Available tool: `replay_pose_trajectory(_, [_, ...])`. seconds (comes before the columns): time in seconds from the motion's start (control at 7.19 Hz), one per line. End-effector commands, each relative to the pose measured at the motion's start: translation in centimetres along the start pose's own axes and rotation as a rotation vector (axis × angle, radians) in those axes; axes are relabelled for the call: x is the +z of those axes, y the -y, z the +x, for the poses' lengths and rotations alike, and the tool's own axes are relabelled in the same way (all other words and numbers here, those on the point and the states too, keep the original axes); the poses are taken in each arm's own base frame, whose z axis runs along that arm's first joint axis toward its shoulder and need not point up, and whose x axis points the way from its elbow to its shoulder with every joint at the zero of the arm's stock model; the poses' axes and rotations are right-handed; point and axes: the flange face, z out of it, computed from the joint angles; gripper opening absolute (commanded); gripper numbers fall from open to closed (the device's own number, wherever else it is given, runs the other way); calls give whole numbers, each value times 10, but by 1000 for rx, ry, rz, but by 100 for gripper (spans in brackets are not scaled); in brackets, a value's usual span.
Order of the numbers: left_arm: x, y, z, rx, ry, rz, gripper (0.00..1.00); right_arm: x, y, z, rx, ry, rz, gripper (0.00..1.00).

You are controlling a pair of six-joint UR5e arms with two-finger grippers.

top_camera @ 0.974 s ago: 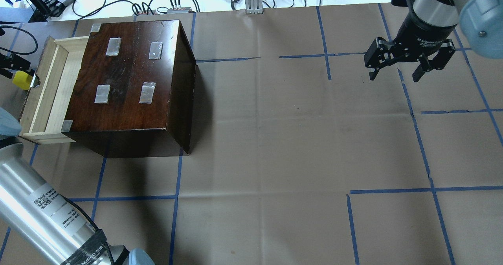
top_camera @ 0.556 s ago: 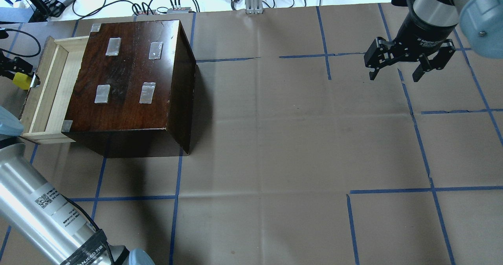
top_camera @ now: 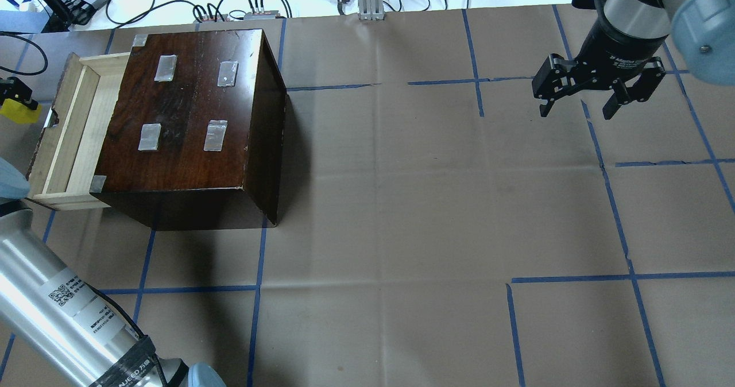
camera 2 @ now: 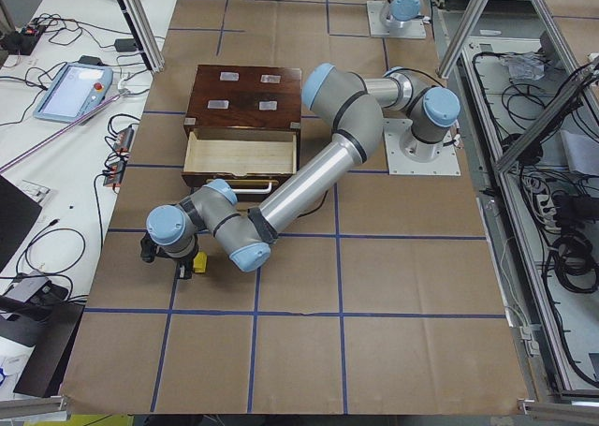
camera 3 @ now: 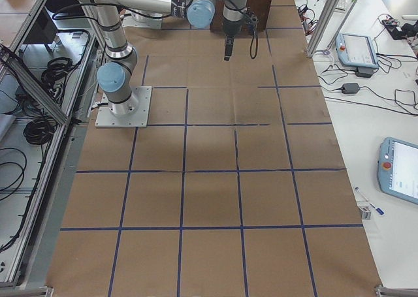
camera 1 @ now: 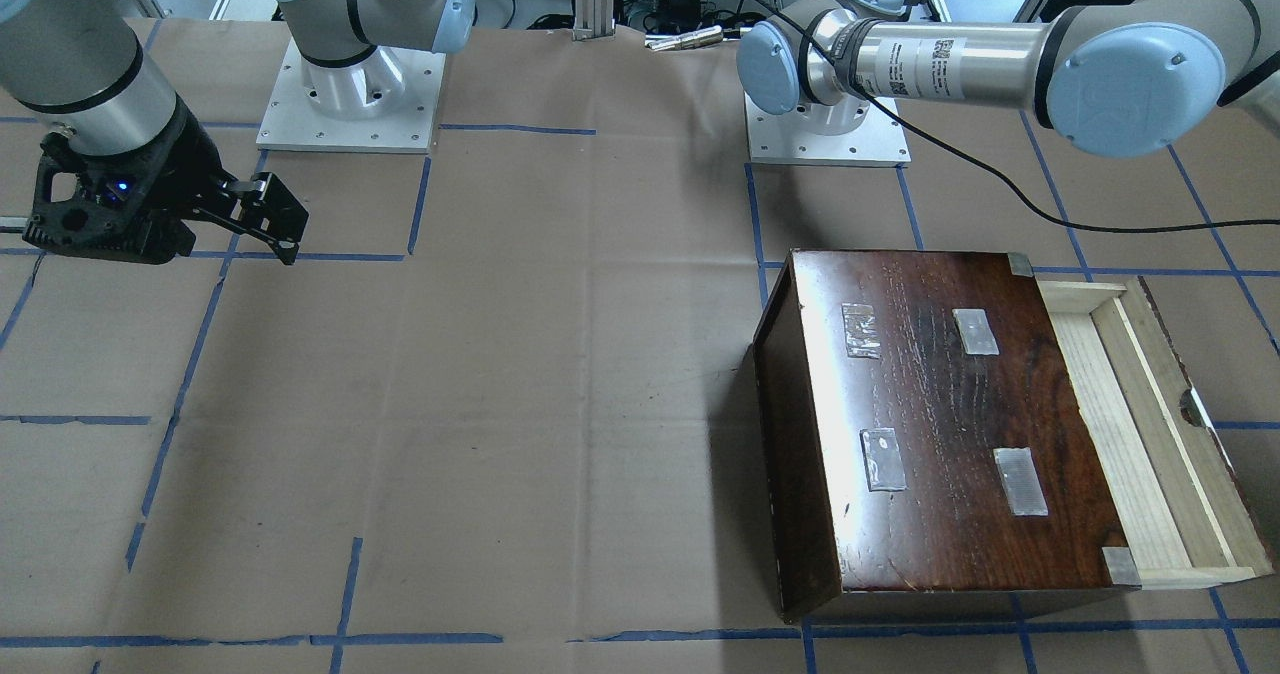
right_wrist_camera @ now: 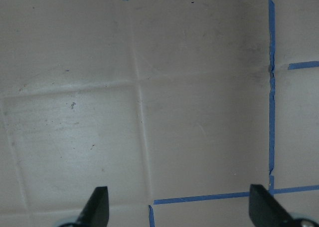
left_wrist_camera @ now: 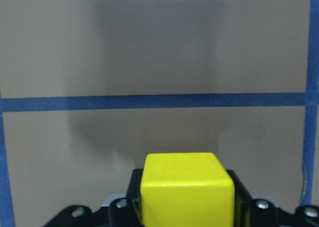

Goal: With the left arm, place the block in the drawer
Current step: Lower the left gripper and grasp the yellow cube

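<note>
Next, my left gripper should carry the yellow block, now well out in front of the drawer, over the drawer's pale wood bottom (camera 1: pixel 1102 394) and release it there, between casing and notched front panel.
The yellow block (top_camera: pixel 19 113) is clamped in my left gripper (top_camera: pixel 12 101) at the far left edge of the overhead view, well out in front of the drawer's dark front panel (top_camera: pixel 50 122). The left wrist view shows the block (left_wrist_camera: pixel 187 187) between the black fingers, above brown paper and blue tape. The exterior left view shows the block (camera 2: pixel 198 262) in front of the drawer. The drawer (top_camera: pixel 72 128) is pulled open, its pale wood tray empty; it also shows in the front-facing view (camera 1: pixel 1150 424). My right gripper (top_camera: pixel 577 108) is open and empty, hovering far right.
The dark glossy box casing (top_camera: pixel 189 123) stands at the table's left, with taped patches on top. My left arm's forearm (top_camera: pixel 57 312) crosses the near left corner. Cables and devices (top_camera: pixel 229 8) lie beyond the far edge. Blue tape lines grid the brown paper.
My left gripper has moved left with the block, away from the drawer's front panel and closer to the view's edge. The right arm has stayed still.
</note>
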Motion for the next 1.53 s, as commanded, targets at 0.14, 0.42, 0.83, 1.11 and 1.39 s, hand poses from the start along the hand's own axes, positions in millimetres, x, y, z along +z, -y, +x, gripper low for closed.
replay_pose_trajectory(0.14, [-115,-26,21,4,15,-36,31,0,0,0,0,0,0,100])
replay_pose_trajectory(0.42, [-145,-61,65,-6,-30,-80,29,0,0,0,0,0,0,100])
replay_pose_trajectory(0.83, [-177,-136,171,-98,-67,-125,28,0,0,0,0,0,0,100])
replay_pose_trajectory(1.11, [-171,-131,263,-80,-32,-90,28,0,0,0,0,0,0,100])
replay_pose_trajectory(1.39, [-150,-122,300,-71,-47,-117,28,0,0,0,0,0,0,100])
